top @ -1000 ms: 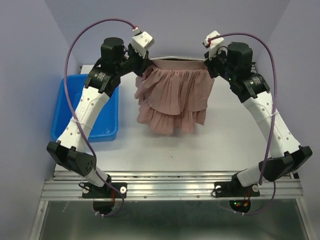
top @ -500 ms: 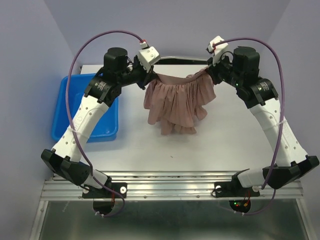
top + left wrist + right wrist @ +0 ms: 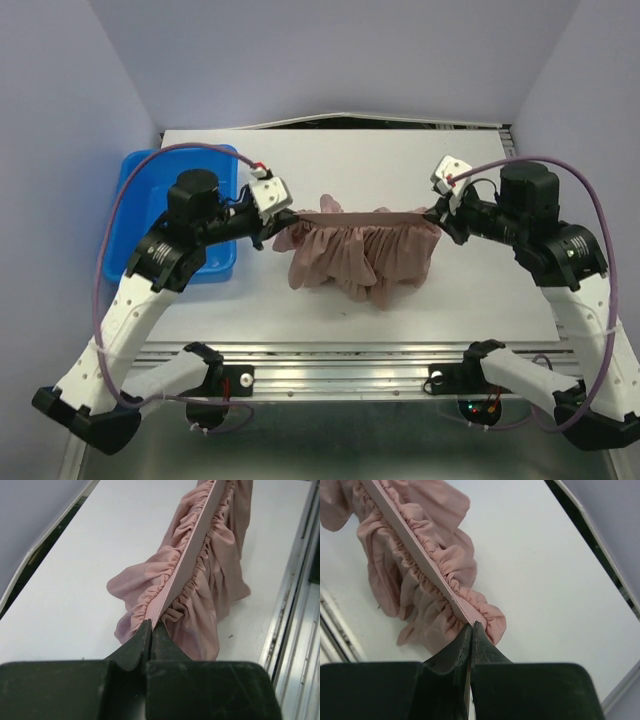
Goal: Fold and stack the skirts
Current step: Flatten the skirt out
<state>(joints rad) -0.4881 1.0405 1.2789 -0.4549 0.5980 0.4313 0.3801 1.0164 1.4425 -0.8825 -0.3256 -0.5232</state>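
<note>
Next, my left gripper releases its waistband end, now stretched high over the table, on the white table (image 3: 339,192) (image 3: 113,571) just past the far edge of the bunched skirt.
One mauve-pink skirt (image 3: 362,252) hangs stretched by its waistband between my two grippers, high over the near middle of the table, its ruffled lower part in the air above the surface. My left gripper (image 3: 287,216) is shut on the waistband's left end (image 3: 152,616). My right gripper (image 3: 437,214) is shut on the right end (image 3: 465,614). The band runs taut and straight between them. In both wrist views the gathered cloth (image 3: 210,575) (image 3: 420,575) drapes down from the band toward the table's near edge.
A blue plastic bin (image 3: 215,262) stands at the left of the table, partly behind my left arm. The metal rail of the table's near edge (image 3: 340,355) lies just in front of the skirt. Lavender walls close in the left, right and back.
Both arms have swung the skirt from the back of the table toward the near edge. The hanging cloth is still in the air, swinging and bunched up.
</note>
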